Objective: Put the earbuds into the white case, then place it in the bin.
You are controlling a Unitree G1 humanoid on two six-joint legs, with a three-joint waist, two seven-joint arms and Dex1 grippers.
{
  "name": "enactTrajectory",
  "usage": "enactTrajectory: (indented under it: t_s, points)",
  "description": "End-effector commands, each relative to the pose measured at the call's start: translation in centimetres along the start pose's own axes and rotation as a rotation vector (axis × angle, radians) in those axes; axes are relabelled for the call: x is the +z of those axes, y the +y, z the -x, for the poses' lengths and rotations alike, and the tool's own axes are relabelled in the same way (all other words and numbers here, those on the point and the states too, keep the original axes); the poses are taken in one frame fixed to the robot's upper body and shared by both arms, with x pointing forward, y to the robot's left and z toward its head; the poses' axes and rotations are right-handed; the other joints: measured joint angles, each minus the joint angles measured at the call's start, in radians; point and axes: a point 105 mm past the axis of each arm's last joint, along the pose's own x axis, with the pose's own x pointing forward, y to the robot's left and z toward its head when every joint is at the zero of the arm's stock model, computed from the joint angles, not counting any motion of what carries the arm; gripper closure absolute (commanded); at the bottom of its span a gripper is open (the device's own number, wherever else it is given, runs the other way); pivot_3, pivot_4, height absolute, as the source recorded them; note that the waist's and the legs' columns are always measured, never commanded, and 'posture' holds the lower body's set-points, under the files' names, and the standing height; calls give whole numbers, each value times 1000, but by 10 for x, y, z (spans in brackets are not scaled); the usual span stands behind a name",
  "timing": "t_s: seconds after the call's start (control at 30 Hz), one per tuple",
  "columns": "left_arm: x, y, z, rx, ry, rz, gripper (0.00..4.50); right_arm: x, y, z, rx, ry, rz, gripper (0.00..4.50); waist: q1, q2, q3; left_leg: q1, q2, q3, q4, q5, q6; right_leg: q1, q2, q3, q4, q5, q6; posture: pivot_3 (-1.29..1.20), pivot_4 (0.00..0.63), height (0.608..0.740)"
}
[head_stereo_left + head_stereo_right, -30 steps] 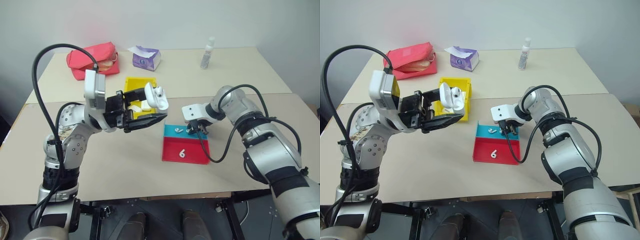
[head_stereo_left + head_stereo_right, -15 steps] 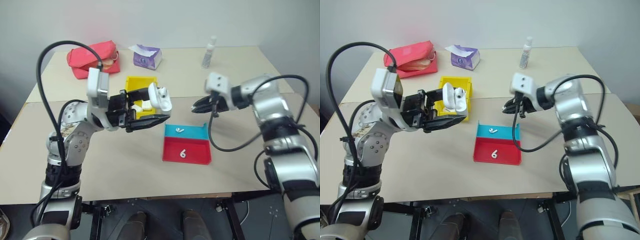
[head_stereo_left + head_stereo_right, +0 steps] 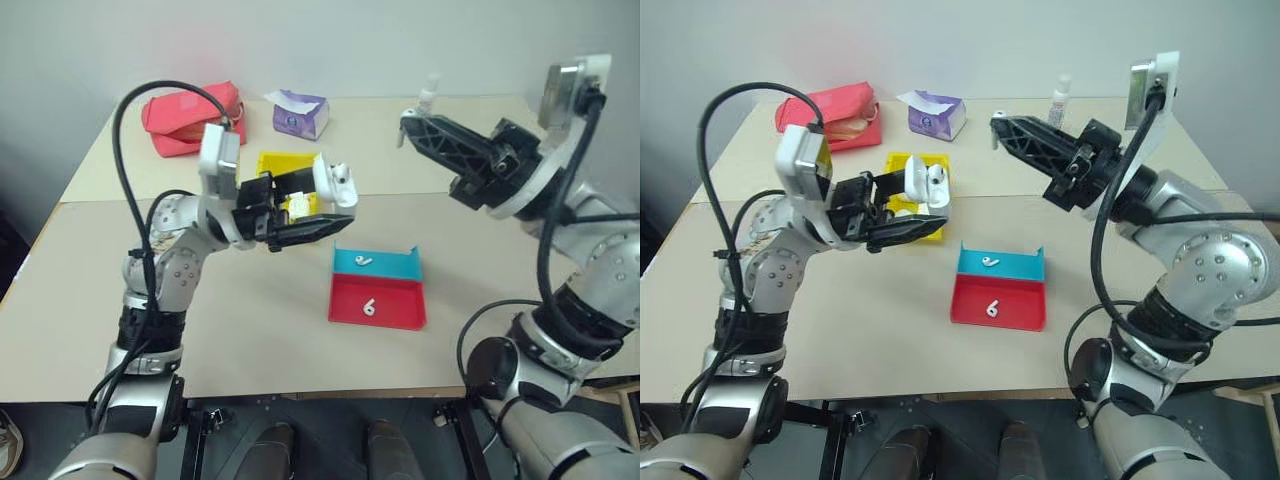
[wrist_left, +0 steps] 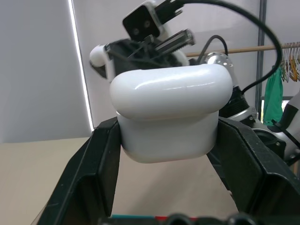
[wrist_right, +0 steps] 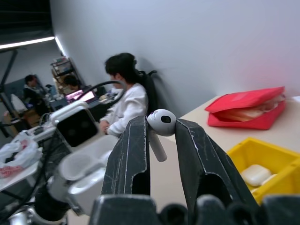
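The robot's right gripper will release the earbud inside the open white case (image 3: 356, 188) (image 5: 89, 174) that the left gripper holds up.
My left gripper (image 3: 336, 206) is shut on the white case (image 3: 331, 188) and holds it in the air with its lid flipped open, in front of the yellow bin (image 3: 273, 163). In the left wrist view the case (image 4: 171, 117) sits between both fingers. My right gripper (image 3: 407, 127) is raised high, points toward the case and is shut on one earbud (image 5: 160, 125), pinched between its fingertips. Two more earbuds lie in the tray below, one on the blue part (image 3: 362, 261) and one on the red part (image 3: 369, 308).
The red-and-blue tray (image 3: 400, 315) lies at the table's middle. Other white cases (image 5: 256, 174) rest inside the bin. A red pouch (image 3: 185, 118), a purple tissue pack (image 3: 300, 113) and a small bottle (image 3: 1061, 96) stand along the far side. People sit in the background of the right wrist view.
My right gripper has lifted from the tray with an earbud, risen high and turned toward the case. The left gripper, with the case in it, has edged slightly right.
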Motion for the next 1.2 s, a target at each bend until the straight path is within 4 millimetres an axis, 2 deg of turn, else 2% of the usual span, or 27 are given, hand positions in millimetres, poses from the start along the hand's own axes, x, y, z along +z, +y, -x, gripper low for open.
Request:
enactTrajectory:
  t_s: [0.03, 0.27, 0.47, 1.2]
  points:
    - [8, -1, -8, -33, -23, -45, 1711, 4, 25, -5, 82, -19, 34, 3896, -1, 0, 0, 0, 0, 0, 0, 0, 0, 0, 0, 0, 0, 0, 0, 0, 150, 740]
    - [6, 1, -10, -33, -23, -55, 1711, -6, 40, -7, 154, 31, 29, 3896, -2, 0, 0, 0, 0, 0, 0, 0, 0, 0, 0, 0, 0, 0, 0, 0, 150, 740]
    - [9, -1, -9, -34, -28, -66, 1711, -17, 35, -2, 122, 87, 34, 3896, -2, 0, 0, 0, 0, 0, 0, 0, 0, 0, 0, 0, 0, 0, 0, 0, 150, 740]
    - [14, -7, -12, -82, -25, -75, 1711, -28, 35, 2, 113, 142, 79, 3896, -2, 0, 0, 0, 0, 1, 0, 0, 1, 1, 1, 0, -1, 0, 0, 0, 150, 740]
